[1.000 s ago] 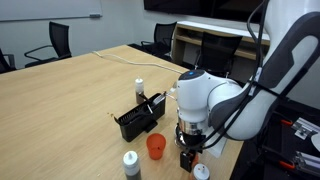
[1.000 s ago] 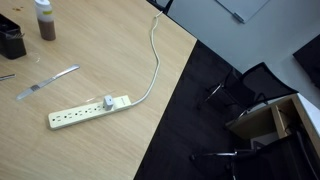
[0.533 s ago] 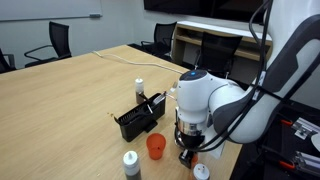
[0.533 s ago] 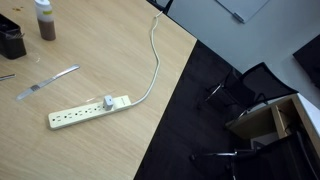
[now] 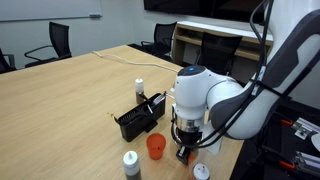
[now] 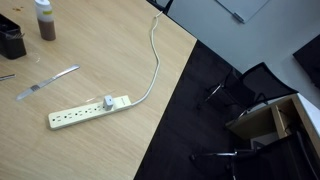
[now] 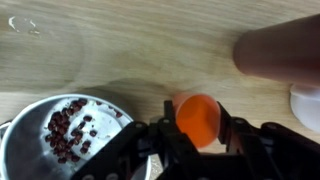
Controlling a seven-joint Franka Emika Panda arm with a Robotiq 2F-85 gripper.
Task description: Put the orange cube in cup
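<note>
My gripper will release the round orange object inside the orange-red cup (image 5: 155,144) beside the black organiser.
In the wrist view my gripper (image 7: 197,110) is shut on the round orange object (image 7: 198,120), which fills the gap between the two black fingers just above the wooden table. An exterior view shows the gripper (image 5: 185,152) low over the table near the front edge, a spot of orange at its tips. The orange-red cup (image 5: 155,146) stands upright a short way beside it, apart from the fingers. The round orange object is too small to make out clearly in that view.
A metal bowl (image 7: 60,135) holding dark red bits sits close beside the gripper. A black organiser (image 5: 140,117), a grey-capped bottle (image 5: 131,163) and a white bottle (image 5: 201,171) stand round the cup. A power strip (image 6: 90,111), a knife (image 6: 45,82) and a brown bottle (image 6: 44,18) lie farther off.
The jaws have closed from wide open onto the round orange object. The arm has shifted only slightly toward the cup.
</note>
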